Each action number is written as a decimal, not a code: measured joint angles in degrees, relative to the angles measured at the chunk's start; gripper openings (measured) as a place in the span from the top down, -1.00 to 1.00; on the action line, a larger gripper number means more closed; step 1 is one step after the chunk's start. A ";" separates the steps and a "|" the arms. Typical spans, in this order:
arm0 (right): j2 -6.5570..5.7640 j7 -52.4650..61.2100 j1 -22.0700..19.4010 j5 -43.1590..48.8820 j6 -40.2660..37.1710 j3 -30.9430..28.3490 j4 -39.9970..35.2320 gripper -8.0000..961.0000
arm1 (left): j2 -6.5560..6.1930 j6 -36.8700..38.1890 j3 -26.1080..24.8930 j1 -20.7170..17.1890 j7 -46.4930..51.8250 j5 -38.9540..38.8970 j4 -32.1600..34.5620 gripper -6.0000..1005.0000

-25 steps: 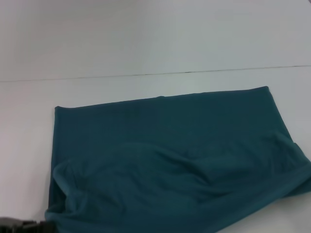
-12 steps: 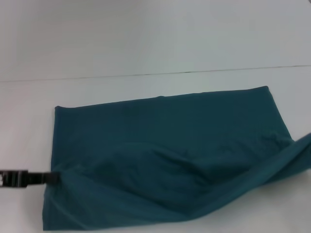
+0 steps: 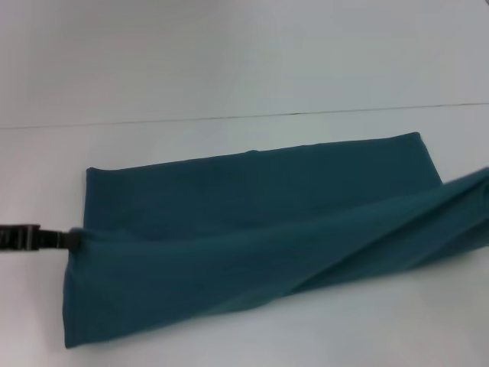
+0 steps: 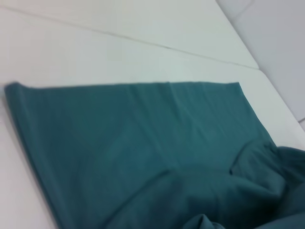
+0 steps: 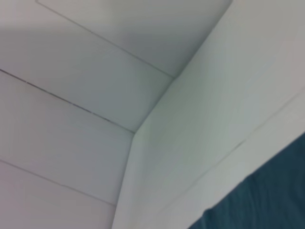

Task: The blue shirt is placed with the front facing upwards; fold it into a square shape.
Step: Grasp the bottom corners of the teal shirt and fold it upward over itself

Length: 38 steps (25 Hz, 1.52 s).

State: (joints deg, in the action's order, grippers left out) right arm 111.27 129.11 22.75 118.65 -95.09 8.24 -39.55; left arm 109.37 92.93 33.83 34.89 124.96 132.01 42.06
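The robot's left gripper needs to release the blue shirt's near corner at the shirt's far corner (image 3: 114,161) (image 4: 35,88) on the left gripper's side.
The blue shirt (image 3: 252,222) lies on the white table as a long band, plain teal side showing; lettering and neck are hidden. My left gripper (image 3: 70,238) reaches in from the left edge of the head view and is shut on the shirt's near left corner. The near layer hangs from it and stretches taut toward the right edge. The shirt's right end (image 3: 470,202) is raised at the frame's edge; the right gripper is out of view. The shirt also shows in the left wrist view (image 4: 143,143) and as a corner in the right wrist view (image 5: 267,200).
The white table (image 3: 229,69) extends behind the shirt, with a thin seam line (image 3: 229,117) across it. Bare table shows in front of the shirt at the right (image 3: 382,321). The right wrist view shows white panels meeting at a corner (image 5: 143,129).
My left gripper has moved up and away from the near edge with the shirt's corner. The bunched near layer has been pulled taut and its right end has risen.
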 joint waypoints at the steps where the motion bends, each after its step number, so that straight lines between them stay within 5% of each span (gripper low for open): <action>1: -0.03 0.16 0.36 -0.14 0.09 0.07 -0.08 0.98 | -0.22 -0.32 -0.09 0.21 0.20 0.00 0.02 0.98; 17: -0.72 1.21 4.44 -0.88 5.24 0.71 -0.39 0.97 | -1.73 -7.54 0.00 7.75 0.89 0.09 -2.24 0.97; 38: -0.92 4.25 11.49 -0.66 23.42 10.62 0.21 0.95 | -1.13 -23.11 4.04 12.14 0.25 0.08 -7.22 0.98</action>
State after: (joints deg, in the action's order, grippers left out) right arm 110.35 133.35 34.24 118.00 -71.67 18.87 -39.34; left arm 108.24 69.82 37.87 47.03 125.22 132.09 34.84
